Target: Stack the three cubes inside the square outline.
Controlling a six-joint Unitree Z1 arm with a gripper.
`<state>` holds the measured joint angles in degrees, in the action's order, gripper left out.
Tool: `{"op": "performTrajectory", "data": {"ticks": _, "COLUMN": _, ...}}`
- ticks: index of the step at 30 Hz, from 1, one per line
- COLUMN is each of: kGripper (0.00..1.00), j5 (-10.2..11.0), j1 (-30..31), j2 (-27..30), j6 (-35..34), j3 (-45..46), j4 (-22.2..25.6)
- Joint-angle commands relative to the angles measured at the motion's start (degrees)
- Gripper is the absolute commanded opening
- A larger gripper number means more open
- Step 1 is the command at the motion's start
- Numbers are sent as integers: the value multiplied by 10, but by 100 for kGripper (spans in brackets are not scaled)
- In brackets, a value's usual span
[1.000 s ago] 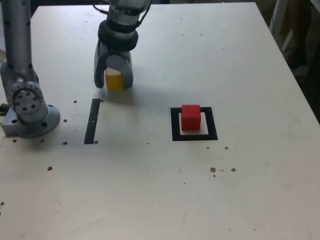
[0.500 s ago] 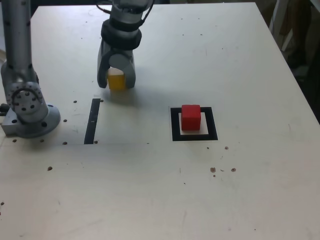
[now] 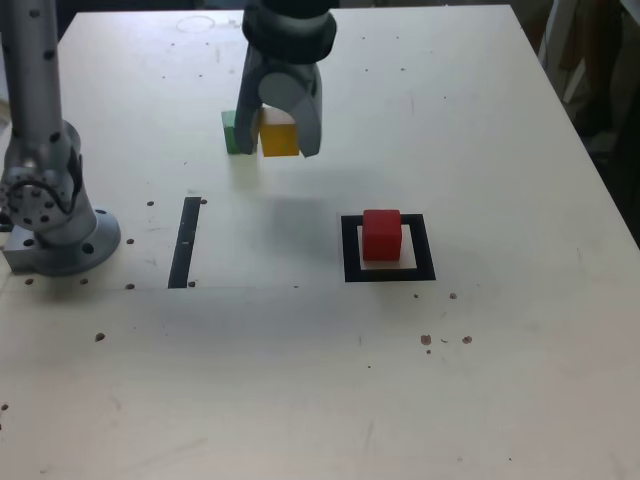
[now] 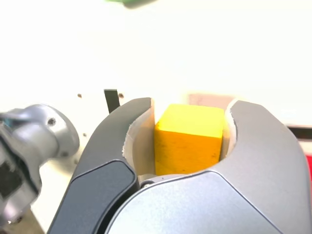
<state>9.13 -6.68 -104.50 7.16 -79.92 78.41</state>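
My gripper is to let go of the yellow cube on top of the red cube (image 3: pixel 383 209) inside the square outline. The yellow cube is now held off the table.
My gripper (image 3: pixel 281 140) is shut on the yellow cube (image 3: pixel 280 136) and holds it off the table, toward the exterior view's upper middle. The wrist view shows the same yellow cube (image 4: pixel 189 138) clamped between the two grey fingers (image 4: pixel 122 131). The green cube (image 3: pixel 234 131) rests on the table just behind and to the exterior view's left of the gripper. The red cube (image 3: pixel 381 235) sits inside the square outline (image 3: pixel 350 262), lower and to the exterior view's right of the gripper.
The arm's grey base (image 3: pixel 55 235) stands at the exterior view's left edge. A narrow black strip (image 3: pixel 184 242) lies on the table beside it. Small dark specks dot the white table (image 3: pixel 300 380).
The gripper has risen and moved toward the exterior view's right with the yellow cube in it, lifting it off the table. The green cube now shows behind it.
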Motion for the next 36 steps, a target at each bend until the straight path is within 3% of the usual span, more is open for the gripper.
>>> {"op": "performTrajectory", "data": {"ticks": 1, "kGripper": 30, "j5": -5, "j1": 24, "j2": -13, "j6": -17, "j3": -38, "j4": 24}}
{"op": "performTrajectory", "data": {"ticks": 6, "kGripper": 30, "j5": -15, "j1": 66, "j2": -41, "j6": -54, "j3": -108, "j4": 73}}
{"op": "performTrajectory", "data": {"ticks": 11, "kGripper": 30, "j5": -25, "j1": 92, "j2": -68, "j6": -82, "j3": -155, "j4": 94}}
{"op": "performTrajectory", "data": {"ticks": 36, "kGripper": 30, "j5": -57, "j1": 119, "j2": -170, "j6": -109, "j3": -223, "j4": 78}}
